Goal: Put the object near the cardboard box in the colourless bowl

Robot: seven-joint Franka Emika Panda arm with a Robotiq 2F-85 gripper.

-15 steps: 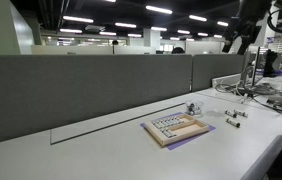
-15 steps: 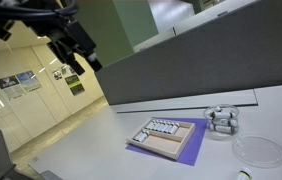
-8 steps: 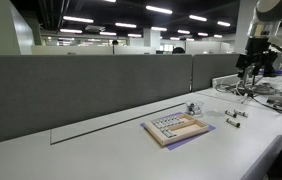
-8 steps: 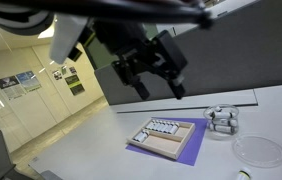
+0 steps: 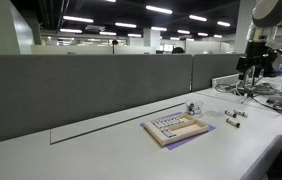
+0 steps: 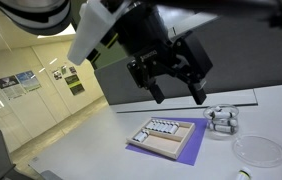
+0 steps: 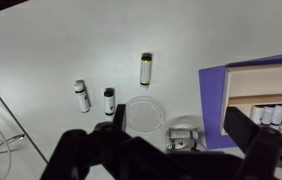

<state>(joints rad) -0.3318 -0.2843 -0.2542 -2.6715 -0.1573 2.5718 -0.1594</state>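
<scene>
I need to close my gripper on the body of the dark-capped vial (image 5: pixel 233 123) (image 7: pixel 145 76) that is nearest the wooden box, away from the other vials.
The wooden box (image 6: pixel 166 135) is a shallow tan tray of small pale pieces on a purple sheet (image 6: pixel 191 150). It shows in both exterior views (image 5: pixel 174 127) and at the right of the wrist view (image 7: pixel 271 95). Right next to it stands the colourless bowl (image 6: pixel 221 120), a tiny glinting glassy vessel (image 5: pixel 192 108) (image 7: pixel 184 133). Several small white vials with dark bands lie inside it. My gripper (image 6: pixel 178 95) (image 5: pixel 249 65) hangs open and empty well above the table, its fingers framing the bowl in the wrist view (image 7: pixel 179 120).
A flat clear round dish (image 6: pixel 258 150) (image 7: pixel 143 115) lies beside the bowl. Three small dark-capped vials (image 7: pixel 81 95) (image 7: pixel 109 100) (image 7: pixel 146 68) lie beyond it, seen as small bits (image 5: pixel 234 115). A grey partition (image 5: pixel 101 85) backs the table. Cables and equipment (image 5: pixel 271 95) stand at the far end.
My gripper has come lower. It has stayed open. Nothing on the table has moved.
</scene>
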